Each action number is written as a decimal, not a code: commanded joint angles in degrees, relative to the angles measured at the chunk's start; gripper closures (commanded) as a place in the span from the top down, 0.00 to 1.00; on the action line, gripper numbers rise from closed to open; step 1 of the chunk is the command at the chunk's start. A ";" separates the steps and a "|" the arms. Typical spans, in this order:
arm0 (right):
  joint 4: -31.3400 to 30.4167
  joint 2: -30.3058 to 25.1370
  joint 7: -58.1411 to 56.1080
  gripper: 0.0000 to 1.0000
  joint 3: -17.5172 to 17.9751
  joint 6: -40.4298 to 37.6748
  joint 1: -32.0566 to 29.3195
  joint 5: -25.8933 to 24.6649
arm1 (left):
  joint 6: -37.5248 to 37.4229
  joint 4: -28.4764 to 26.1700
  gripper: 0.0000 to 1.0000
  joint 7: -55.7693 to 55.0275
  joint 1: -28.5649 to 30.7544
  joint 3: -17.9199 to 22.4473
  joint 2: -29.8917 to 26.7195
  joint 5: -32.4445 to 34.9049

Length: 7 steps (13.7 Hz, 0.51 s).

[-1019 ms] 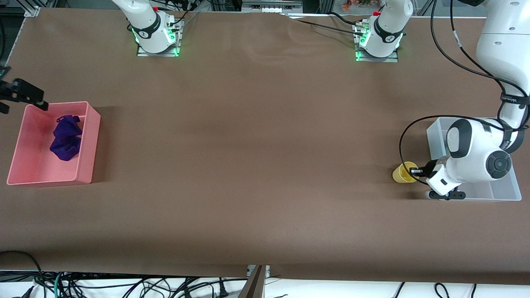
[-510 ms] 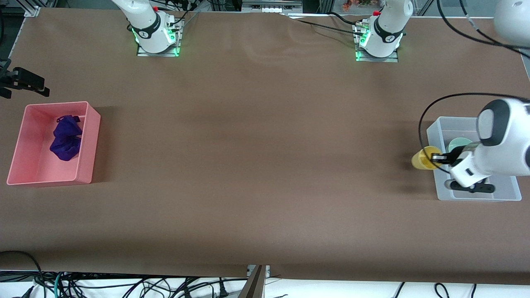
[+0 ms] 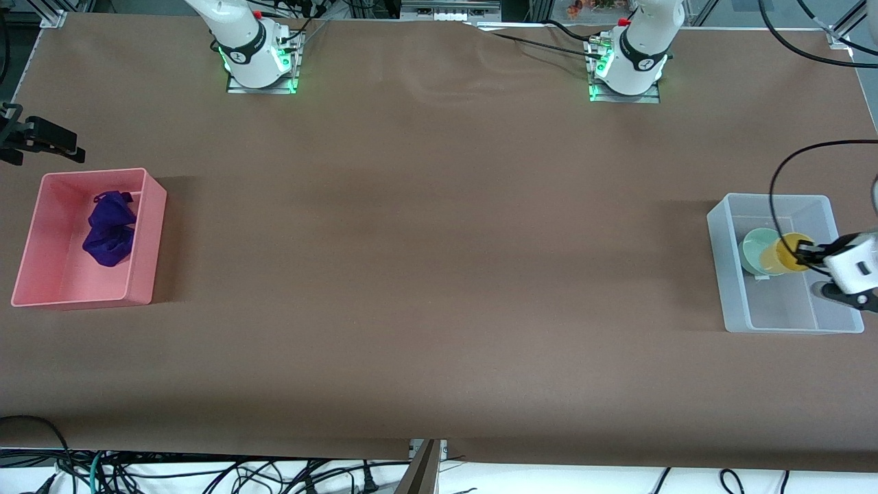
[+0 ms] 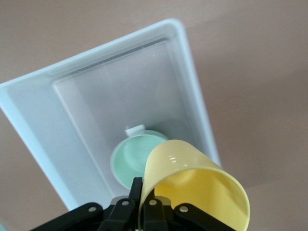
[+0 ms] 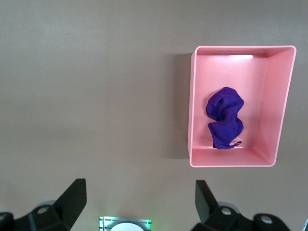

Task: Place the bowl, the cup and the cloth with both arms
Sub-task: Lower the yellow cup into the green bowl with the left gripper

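Note:
Next, my left gripper lets go of the yellow cup inside the mint-green bowl (image 3: 772,258) (image 4: 140,161) in the clear bin.
My left gripper (image 3: 807,255) is shut on the rim of the yellow cup (image 3: 789,251) and holds it tilted in the air over the clear bin (image 3: 720,274). The mint-green bowl (image 3: 756,250) sits in that bin, just beside and below the cup. In the left wrist view, the gripper (image 4: 143,199) pinches the cup (image 4: 197,187) wall above the bowl (image 4: 129,161). The purple cloth (image 3: 108,230) lies in the pink bin (image 3: 147,240). My right gripper (image 3: 41,137) is open and empty, up over the table beside the pink bin; its wrist view shows the cloth (image 5: 225,118) below.
The clear bin (image 4: 29,96) stands at the left arm's end of the table and the pink bin (image 5: 191,106) at the right arm's end. Bare brown table lies between them. The arm bases (image 3: 257,58) stand along the table's edge.
My left gripper has lifted the yellow cup from the table beside the clear bin and carried it over the bin. My right gripper has drifted slightly away from the pink bin.

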 commanded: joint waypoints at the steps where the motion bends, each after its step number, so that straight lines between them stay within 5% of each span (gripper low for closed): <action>1: 2.82 1.42 -0.05 1.00 0.22 -0.62 0.22 -0.41 | 5.20 -1.01 0.00 5.48 3.82 -0.71 3.33 1.38; 7: 3.00 1.51 -0.05 1.00 0.30 -0.61 0.75 -0.67 | 15.32 -9.28 0.00 5.75 7.34 -0.80 4.74 0.41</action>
